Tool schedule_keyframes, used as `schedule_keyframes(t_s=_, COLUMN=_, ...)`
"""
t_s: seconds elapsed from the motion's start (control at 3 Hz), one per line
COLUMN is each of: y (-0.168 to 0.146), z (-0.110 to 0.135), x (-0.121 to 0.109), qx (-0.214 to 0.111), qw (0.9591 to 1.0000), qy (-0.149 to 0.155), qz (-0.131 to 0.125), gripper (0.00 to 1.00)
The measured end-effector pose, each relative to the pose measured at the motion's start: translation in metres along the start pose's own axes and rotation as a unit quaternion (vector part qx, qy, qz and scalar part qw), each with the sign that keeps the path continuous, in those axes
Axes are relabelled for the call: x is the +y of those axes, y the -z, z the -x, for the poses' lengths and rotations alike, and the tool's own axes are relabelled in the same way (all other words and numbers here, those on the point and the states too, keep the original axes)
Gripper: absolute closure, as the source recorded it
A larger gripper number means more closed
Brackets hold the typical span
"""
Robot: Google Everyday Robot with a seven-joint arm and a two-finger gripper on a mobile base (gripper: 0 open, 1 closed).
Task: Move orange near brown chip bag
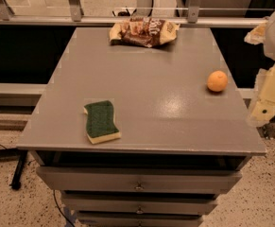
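Note:
The robot's gripper will close on the orange's near side (pixel 223 80), the one toward the arm, because the orange should go near the brown chip bag.
The orange (pixel 217 81) sits on the grey table top (pixel 141 93) near its right edge, about mid-depth. The brown chip bag (pixel 144 32) lies crumpled at the far edge of the table, near the middle. The two are well apart. My gripper (pixel 265 103) is a pale cream shape just off the table's right side, to the right of the orange and a little nearer the camera. It touches nothing, and part of the arm is cut off by the frame edge.
A green-and-yellow sponge (pixel 100 121) lies at the front left of the table. Drawers (pixel 139 186) run below the front edge. A metal railing with glass (pixel 75 8) stands behind the table. The floor is speckled.

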State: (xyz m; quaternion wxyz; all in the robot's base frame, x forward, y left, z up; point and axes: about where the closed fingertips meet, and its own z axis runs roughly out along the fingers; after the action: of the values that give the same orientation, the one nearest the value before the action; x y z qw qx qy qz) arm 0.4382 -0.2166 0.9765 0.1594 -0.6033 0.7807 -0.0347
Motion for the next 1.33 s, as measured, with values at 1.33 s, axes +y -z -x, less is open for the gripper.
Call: schedule_keyframes(t_s=1.33, y=-0.073, z=-0.017, x=-0.069, qx=-0.053, qw=0.9971, qy=-0.052, qz=-0.018, gripper=0.00)
